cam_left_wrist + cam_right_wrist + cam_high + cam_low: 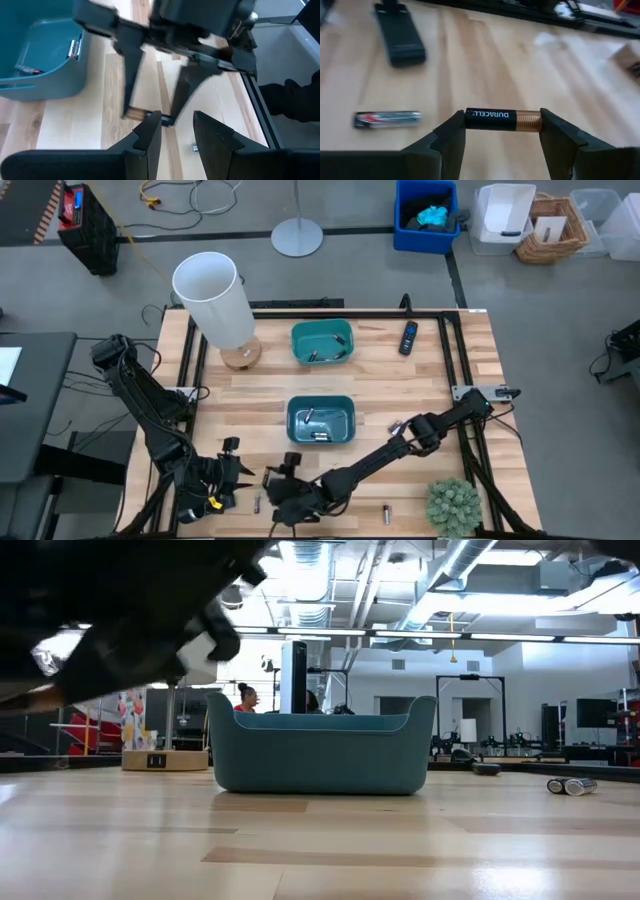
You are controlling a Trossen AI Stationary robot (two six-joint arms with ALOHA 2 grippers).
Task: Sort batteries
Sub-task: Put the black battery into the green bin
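Observation:
The black and copper battery, now at the table's near edge, will be let go by my right gripper among the batteries in the far teal bin (325, 356).
My right gripper (283, 492) reaches across to the table's near edge, left of centre. Its fingers point down and are shut on a black and copper battery (502, 120). My left gripper (232, 470) hovers close by on its left, open, holding nothing; its fingers (147, 140) face the right gripper (152, 107). Other batteries lie flat on the wood: one silvery one (387, 118) beside the held one, one (256, 504) near the front edge further right, and a pair (395, 425) right of the near teal bin (321, 420). My right gripper pinches the battery lengthwise, one finger (452, 132) against its black end (470, 118) and the other against its copper end (536, 121). The fingers come from above and point down. The battery sits level at the fingertips, lifted off the wood.
Two teal bins hold batteries: the near bin (40, 60) at the table's middle and a far bin (322, 342) behind it. A white lamp shade (213, 298) stands far left, a black remote (408, 337) far right, and a green plant (455, 505) at the near right corner.

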